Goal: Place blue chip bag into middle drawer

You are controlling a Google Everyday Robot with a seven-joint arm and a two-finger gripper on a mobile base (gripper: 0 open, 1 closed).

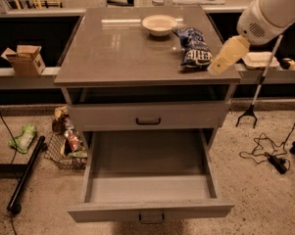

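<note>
The blue chip bag's middle (208, 56), between its two ends, is the next place my gripper will go to and close.
The blue chip bag (193, 48) lies on the grey cabinet top (122, 53), near its right edge, just in front of a white bowl (159, 24). My gripper (224, 57), cream-coloured at the end of a white arm (274, 9), hangs over the cabinet's right front corner, just right of the bag and close to it. It holds nothing that I can see. The middle drawer (147, 173) is pulled wide open below, and its flat grey floor is bare.
A shut drawer front with a dark handle (148, 121) sits above the open drawer. A cardboard box (23, 59) is on the left ledge. A wire basket (66, 148) and green packet (23, 137) lie on the floor at left. A grabber tool (257, 94) and cables (267, 153) are at right.
</note>
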